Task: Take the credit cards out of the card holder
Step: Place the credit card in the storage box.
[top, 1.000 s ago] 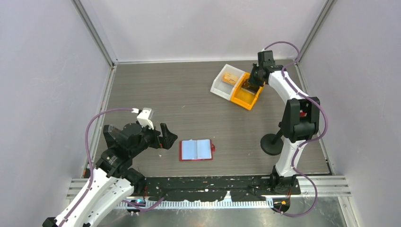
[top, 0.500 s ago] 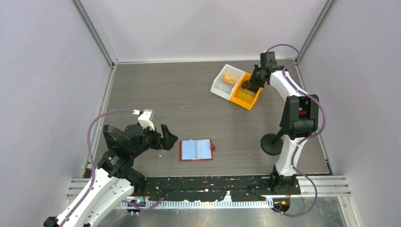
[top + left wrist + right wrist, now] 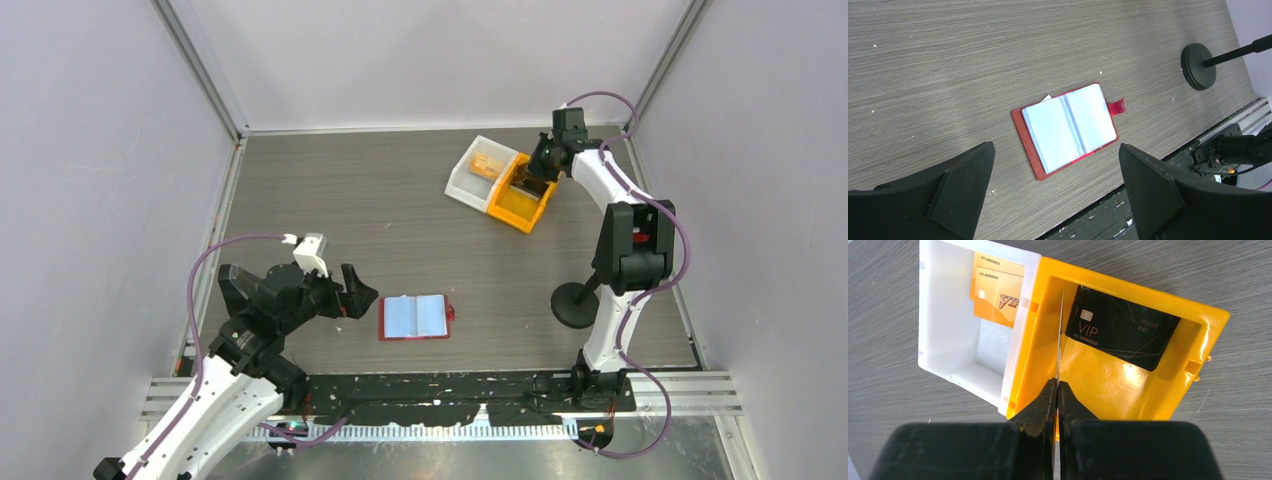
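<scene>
My right gripper needs to release the thin card in the orange bin, over the black VIP card (image 3: 525,181) (image 3: 1087,338). The thin card is now over the orange bin.
The card holder (image 3: 415,317) lies open on the table, red with a pale blue lining (image 3: 1068,130), its tab pointing right. My left gripper (image 3: 353,292) hovers just left of it, jaws wide open (image 3: 1056,148) and empty. My right gripper (image 3: 535,170) is at the back, shut (image 3: 1057,385) on a thin card (image 3: 1060,335) seen edge-on over the orange bin (image 3: 1128,285). Two orange-tan credit cards (image 3: 998,287) lie in the white bin (image 3: 943,340). A black VIP card (image 3: 1123,330) lies in the orange bin.
The white bin (image 3: 462,185) and orange bin (image 3: 510,212) sit side by side at the back right. A black round stand base (image 3: 575,305) is right of the holder, near the right arm. Grey walls enclose the table.
The left gripper has edged slightly toward the card holder. The right wrist has shifted a little over the orange bin, still shut on the card.
</scene>
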`<state>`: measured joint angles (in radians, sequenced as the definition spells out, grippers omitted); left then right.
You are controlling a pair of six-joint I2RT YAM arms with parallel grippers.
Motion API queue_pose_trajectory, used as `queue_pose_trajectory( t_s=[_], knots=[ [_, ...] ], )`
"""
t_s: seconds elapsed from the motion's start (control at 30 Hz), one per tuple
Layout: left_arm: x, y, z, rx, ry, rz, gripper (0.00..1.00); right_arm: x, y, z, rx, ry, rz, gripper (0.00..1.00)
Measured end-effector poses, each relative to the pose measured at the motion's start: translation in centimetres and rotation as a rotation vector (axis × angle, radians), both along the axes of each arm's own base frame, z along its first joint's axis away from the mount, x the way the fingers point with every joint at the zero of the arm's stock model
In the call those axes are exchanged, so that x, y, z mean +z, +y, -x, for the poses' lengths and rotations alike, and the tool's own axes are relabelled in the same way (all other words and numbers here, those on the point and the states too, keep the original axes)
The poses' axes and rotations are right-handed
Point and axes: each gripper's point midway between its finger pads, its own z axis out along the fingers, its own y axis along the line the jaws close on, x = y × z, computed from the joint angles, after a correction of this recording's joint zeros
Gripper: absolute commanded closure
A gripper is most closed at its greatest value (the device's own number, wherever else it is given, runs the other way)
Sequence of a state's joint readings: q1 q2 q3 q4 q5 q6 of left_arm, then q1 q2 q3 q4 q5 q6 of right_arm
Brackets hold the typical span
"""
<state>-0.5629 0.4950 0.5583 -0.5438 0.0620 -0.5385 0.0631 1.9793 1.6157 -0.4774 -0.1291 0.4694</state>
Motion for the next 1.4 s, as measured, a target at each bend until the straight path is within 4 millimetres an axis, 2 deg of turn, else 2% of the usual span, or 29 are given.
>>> queue_pose_trajectory(
  t_s=[0.73,1.4],
  knots=[
    [0.5,-0.1,-0.1,-0.001,-0.017,0.016,0.01,-1.2,-0.1,-0.3,-0.022,0.023,-0.012,0.91],
    [0.5,-0.1,-0.1,-0.001,-0.019,0.017,0.01,-1.6,-1.5,-1.1,-0.079,0.020,0.038,0.74]
  ],
)
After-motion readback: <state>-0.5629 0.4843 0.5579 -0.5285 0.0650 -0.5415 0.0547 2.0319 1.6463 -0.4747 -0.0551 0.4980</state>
